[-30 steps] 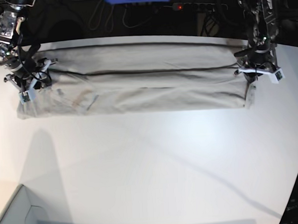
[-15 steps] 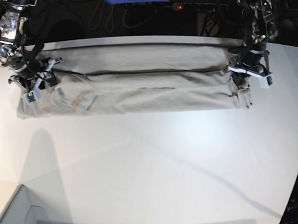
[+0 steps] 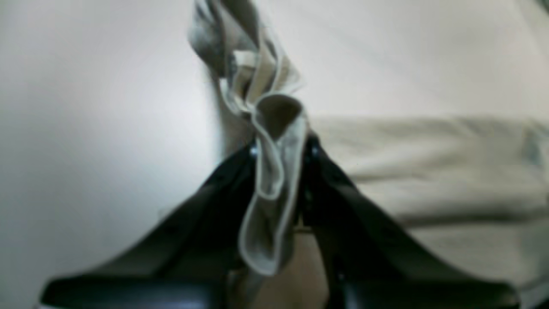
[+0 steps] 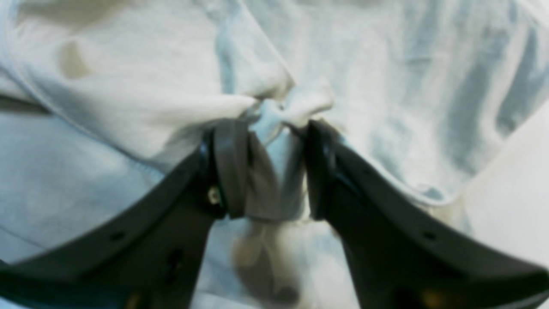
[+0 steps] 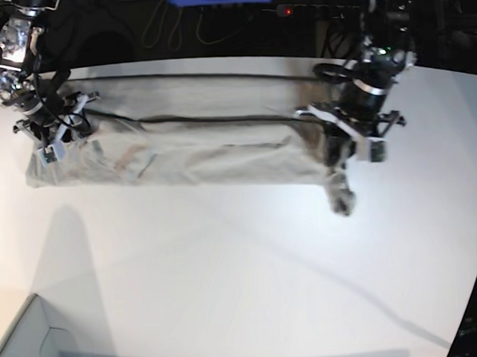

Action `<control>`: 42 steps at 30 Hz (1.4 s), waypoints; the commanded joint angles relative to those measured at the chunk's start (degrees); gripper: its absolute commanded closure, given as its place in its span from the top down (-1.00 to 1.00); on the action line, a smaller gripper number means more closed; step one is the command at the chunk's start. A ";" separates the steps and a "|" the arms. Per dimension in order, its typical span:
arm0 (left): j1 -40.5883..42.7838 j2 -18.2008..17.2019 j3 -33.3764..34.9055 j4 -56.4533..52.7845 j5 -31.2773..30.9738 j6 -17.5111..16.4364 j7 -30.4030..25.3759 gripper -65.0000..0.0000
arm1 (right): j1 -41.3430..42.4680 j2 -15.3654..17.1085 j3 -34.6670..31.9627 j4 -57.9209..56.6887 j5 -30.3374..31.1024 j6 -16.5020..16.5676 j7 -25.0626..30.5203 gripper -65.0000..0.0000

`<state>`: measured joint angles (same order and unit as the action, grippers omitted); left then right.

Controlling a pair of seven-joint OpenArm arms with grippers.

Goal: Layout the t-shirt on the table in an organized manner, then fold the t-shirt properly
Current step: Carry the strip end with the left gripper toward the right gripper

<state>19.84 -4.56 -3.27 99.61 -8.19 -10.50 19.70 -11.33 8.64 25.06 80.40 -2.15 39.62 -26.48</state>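
The left gripper I have will put down the t-shirt's raised end and let go of it on the t-shirt's flat part (image 5: 168, 144) beside the rumple near my right gripper.
The light grey-beige t-shirt (image 5: 213, 148) lies as a long narrow band across the far part of the white table (image 5: 243, 266). My left gripper (image 5: 343, 151) is shut on the shirt's right end, which it holds raised above the table; a bunched tail hangs down from it. In the left wrist view a hemmed fold of the t-shirt (image 3: 274, 171) is pinched in the left gripper (image 3: 281, 150). My right gripper (image 5: 51, 144) rests on the shirt's left end. In the right wrist view a bunch of the t-shirt (image 4: 300, 103) is squeezed in the right gripper (image 4: 272, 133).
A pale box corner (image 5: 23, 350) stands at the near left. Dark cables and a power strip (image 5: 294, 12) run behind the table's far edge. The table's curved edge (image 5: 476, 278) falls away at the right.
My left gripper has shut on the shirt's right end, lifted it and carried it leftward, so the band is shorter. The right gripper has stayed almost still on the left end.
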 commanded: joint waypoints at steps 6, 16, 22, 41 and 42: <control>-1.68 6.89 14.04 -1.20 15.88 -0.44 -1.55 -0.99 | 0.30 0.63 0.22 0.87 0.70 0.38 0.77 -0.30; -7.40 13.04 23.27 -12.89 22.56 -0.44 -1.73 -0.99 | -0.05 0.63 0.22 0.87 0.70 0.38 0.77 -0.30; -10.56 12.86 29.25 -17.02 22.03 5.89 -1.73 -0.99 | -0.14 0.63 0.22 0.87 0.70 0.38 0.77 -0.30; -11.62 12.78 31.97 -17.63 21.94 6.94 -1.64 0.03 | -0.23 0.63 0.22 0.87 0.70 0.38 0.68 -0.30; -11.62 12.69 32.85 -17.55 21.94 6.94 -1.64 0.19 | -0.23 0.63 0.22 0.87 0.70 0.38 0.68 -0.30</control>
<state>8.56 7.27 29.06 80.77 13.93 -3.49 19.44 -11.66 8.69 25.06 80.40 -2.13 39.62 -26.48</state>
